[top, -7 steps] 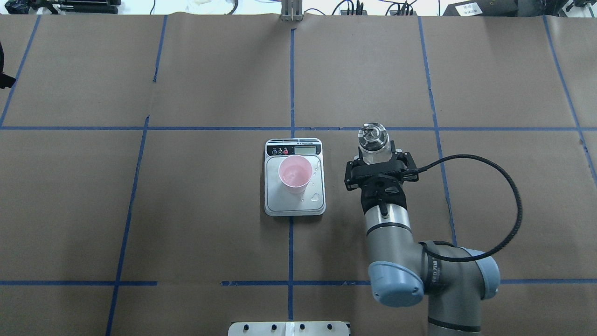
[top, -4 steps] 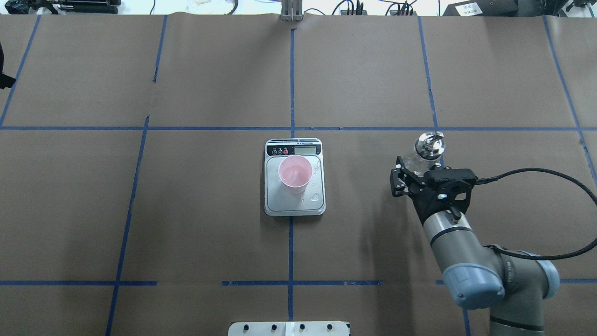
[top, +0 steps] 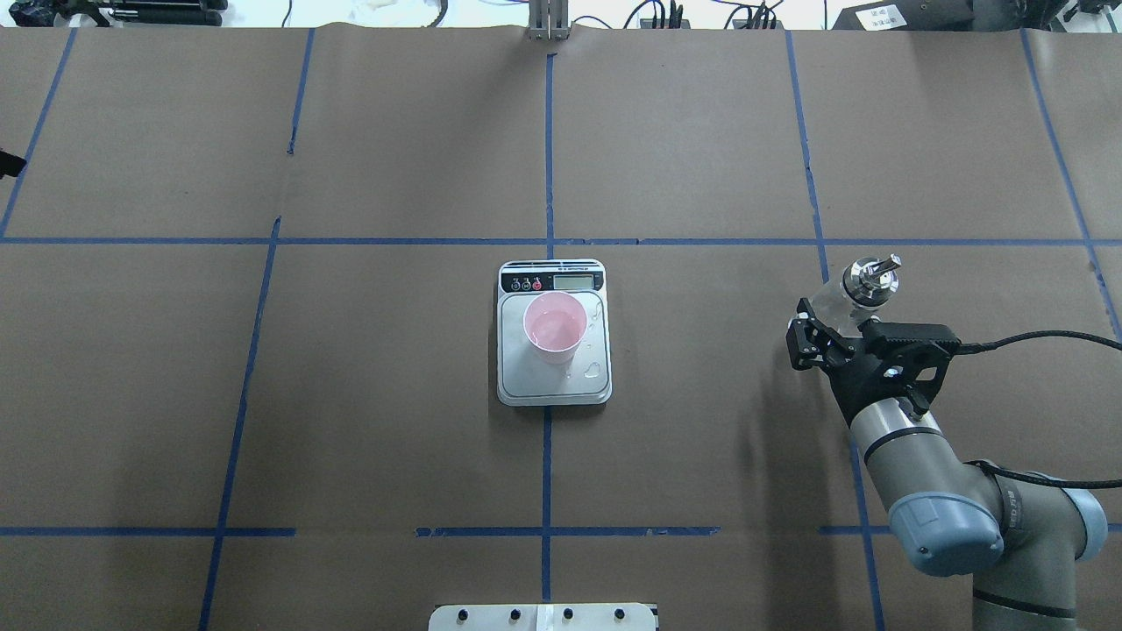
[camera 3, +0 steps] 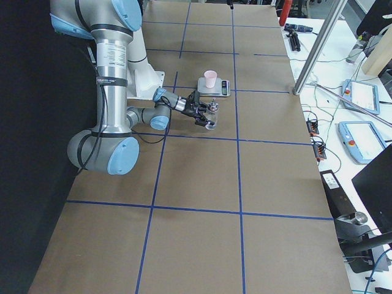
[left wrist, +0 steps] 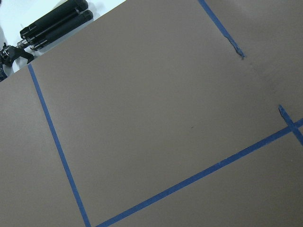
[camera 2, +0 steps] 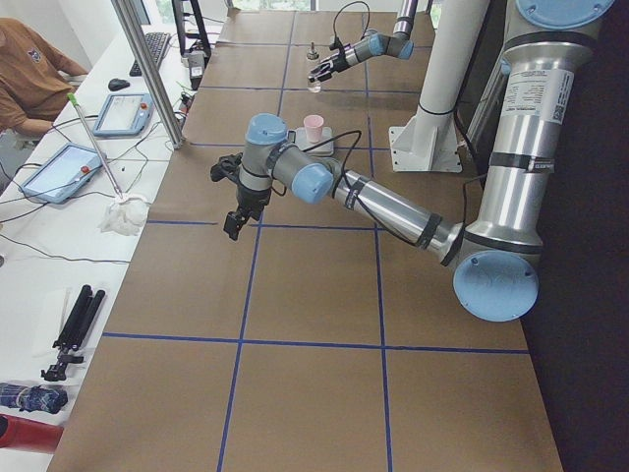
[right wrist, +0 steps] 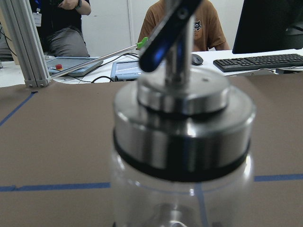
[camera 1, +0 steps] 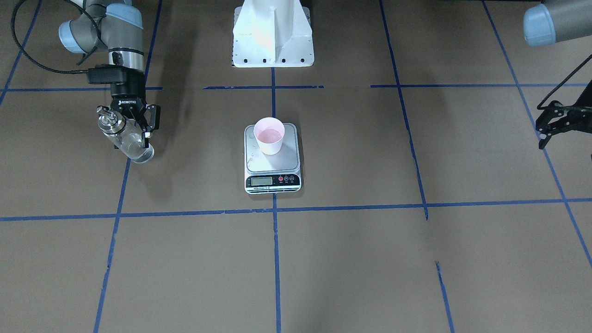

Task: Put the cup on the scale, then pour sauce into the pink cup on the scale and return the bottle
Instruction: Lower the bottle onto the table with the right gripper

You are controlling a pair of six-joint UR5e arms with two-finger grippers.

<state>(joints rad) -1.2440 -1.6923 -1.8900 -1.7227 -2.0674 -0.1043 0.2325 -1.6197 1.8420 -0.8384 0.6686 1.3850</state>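
The robot's right gripper needs to set the clear glass bottle down on the edge of the blue tape line (camera 1: 137, 161) just beneath it.
The pale pink cup (top: 554, 326) stands upright on the silver scale (top: 552, 387) at the table's middle, with pinkish-looking liquid inside; both also show in the front view, the cup (camera 1: 269, 135) on the scale (camera 1: 273, 165). My right gripper (top: 833, 326) is shut on the clear glass bottle (top: 868, 279), well to the right of the scale; in the front view the bottle (camera 1: 126, 138) shows at the left, between that gripper's fingers (camera 1: 132, 124). The right wrist view shows its metal collar (right wrist: 182, 127) close up. My left gripper (camera 1: 542, 133) is open and empty at the far side.
Clear drops (top: 594, 370) lie on the scale's platform. The white robot base (camera 1: 273, 37) stands behind the scale. Blue tape lines grid the brown table. A black tripod (left wrist: 52, 21) lies off the table's end. Operators sit past the far edge.
My right arm has carried the bottle to the right, away from the scale, and turned its wrist. The cup and scale have not moved.
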